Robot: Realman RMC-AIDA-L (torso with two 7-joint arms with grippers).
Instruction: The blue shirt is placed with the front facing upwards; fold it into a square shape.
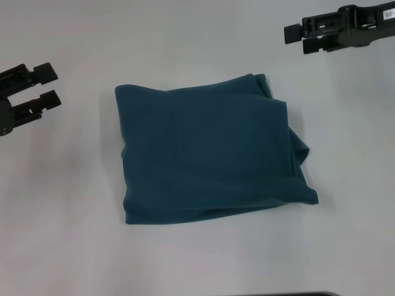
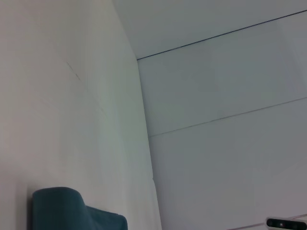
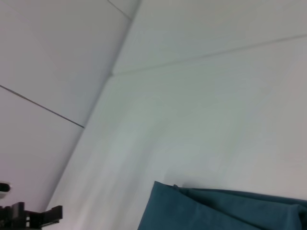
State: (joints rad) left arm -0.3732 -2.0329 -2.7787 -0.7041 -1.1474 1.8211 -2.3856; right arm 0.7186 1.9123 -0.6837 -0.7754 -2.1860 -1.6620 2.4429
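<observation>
The top layer of the blue shirt ends short of the corner closest to my right gripper, so that gripper should pinch the layer's edge (image 1: 270,98) and pull it out square.
The blue shirt (image 1: 210,151) lies folded into a rough square in the middle of the white table, plain teal side up; no lettering or collar shows. Some loose cloth sticks out at its right edge. A corner of it shows in the left wrist view (image 2: 72,211) and an edge in the right wrist view (image 3: 225,208). My left gripper (image 1: 44,85) is open and empty, apart from the shirt at the table's left. My right gripper (image 1: 297,37) is open and empty at the far right, above and beyond the shirt's right corner.
The white table (image 1: 62,234) surrounds the shirt on all sides. White wall panels (image 2: 216,96) stand beyond the table. A dark edge (image 1: 296,294) shows at the bottom of the head view. The left gripper shows far off in the right wrist view (image 3: 33,215).
</observation>
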